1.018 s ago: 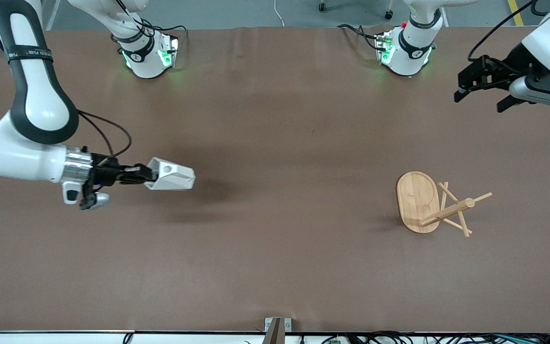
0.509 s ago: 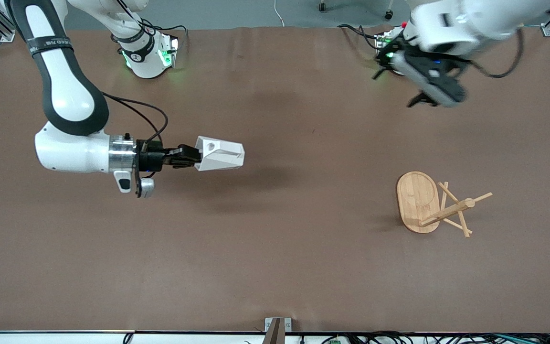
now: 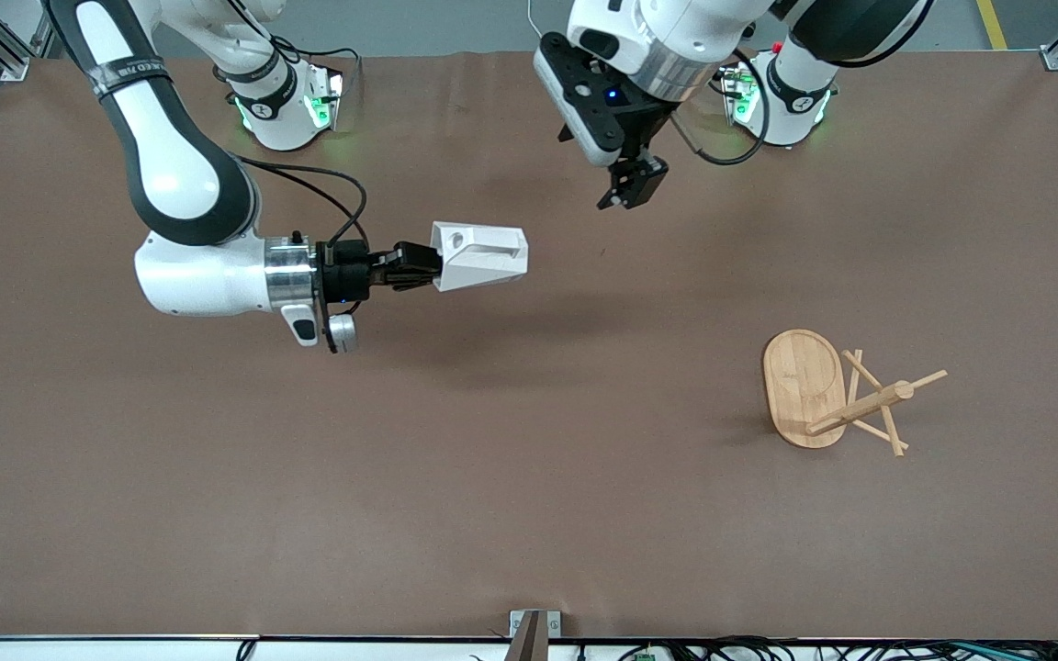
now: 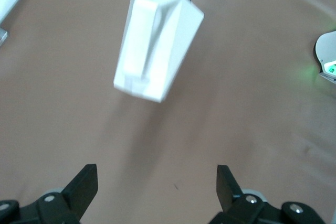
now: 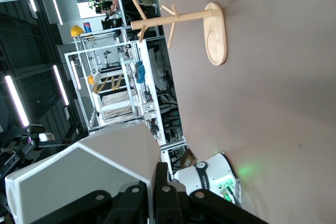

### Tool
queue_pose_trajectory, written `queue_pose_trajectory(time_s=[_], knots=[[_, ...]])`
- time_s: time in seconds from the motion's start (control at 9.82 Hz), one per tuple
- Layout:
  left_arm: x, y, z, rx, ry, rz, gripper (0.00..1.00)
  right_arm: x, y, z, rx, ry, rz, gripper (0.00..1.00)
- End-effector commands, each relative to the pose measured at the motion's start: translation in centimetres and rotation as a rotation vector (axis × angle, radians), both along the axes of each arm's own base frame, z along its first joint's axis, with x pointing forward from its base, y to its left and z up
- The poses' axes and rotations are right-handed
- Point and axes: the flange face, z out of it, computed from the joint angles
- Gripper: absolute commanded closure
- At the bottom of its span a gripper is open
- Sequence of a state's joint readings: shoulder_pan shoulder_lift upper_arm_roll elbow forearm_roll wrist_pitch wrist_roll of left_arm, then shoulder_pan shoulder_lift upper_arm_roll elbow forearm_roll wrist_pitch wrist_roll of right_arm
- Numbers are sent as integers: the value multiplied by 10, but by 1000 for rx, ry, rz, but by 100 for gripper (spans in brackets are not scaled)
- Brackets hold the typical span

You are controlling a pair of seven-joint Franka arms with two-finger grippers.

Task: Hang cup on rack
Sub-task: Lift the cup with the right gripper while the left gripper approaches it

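The robot's left gripper should close on the base end (image 3: 510,257) (image 4: 140,81) of the white faceted cup, opposite the cup's rim end that the right gripper holds.
The white faceted cup (image 3: 480,254) hangs in the air on its side, over the table's middle. My right gripper (image 3: 419,266) is shut on its rim end. The cup fills a corner of the right wrist view (image 5: 79,177), with the right gripper (image 5: 155,182) clamped on its wall. My left gripper (image 3: 625,188) is open and empty, above the table beside the cup, toward the arms' bases. In the left wrist view the left gripper (image 4: 156,187) spreads wide, and the cup (image 4: 157,45) shows farther off. The bamboo rack (image 3: 804,386) stands upright toward the left arm's end; it also shows in the right wrist view (image 5: 178,22).
Both arm bases (image 3: 281,101) (image 3: 782,92) with green lights stand along the table's edge farthest from the front camera. A small metal bracket (image 3: 529,629) sits at the nearest edge. Bare brown tabletop lies between the cup and the rack.
My right gripper has carried the cup toward the table's middle and toward the bases. My left arm has swung in from its end of the table to beside the cup.
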State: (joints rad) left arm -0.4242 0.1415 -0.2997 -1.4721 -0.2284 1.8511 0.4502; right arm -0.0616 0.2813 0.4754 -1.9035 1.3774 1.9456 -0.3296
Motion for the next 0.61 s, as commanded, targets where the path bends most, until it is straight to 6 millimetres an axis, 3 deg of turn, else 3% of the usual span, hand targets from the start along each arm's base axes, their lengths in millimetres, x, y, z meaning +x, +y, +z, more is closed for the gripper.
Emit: queue_pose_trajectory(time_s=[0.0,0.2,0.51], knots=[[24,-28,-24,-26,-39,-120,0,-9,3,-7,32,17,-10,99],[17,-45,-31,-29,-42,-159,0,-12,9,-7,32,17,-2,99],[31,-56,-46,-58,-74,-179,0,-13,10,-5,32,14,0,99]])
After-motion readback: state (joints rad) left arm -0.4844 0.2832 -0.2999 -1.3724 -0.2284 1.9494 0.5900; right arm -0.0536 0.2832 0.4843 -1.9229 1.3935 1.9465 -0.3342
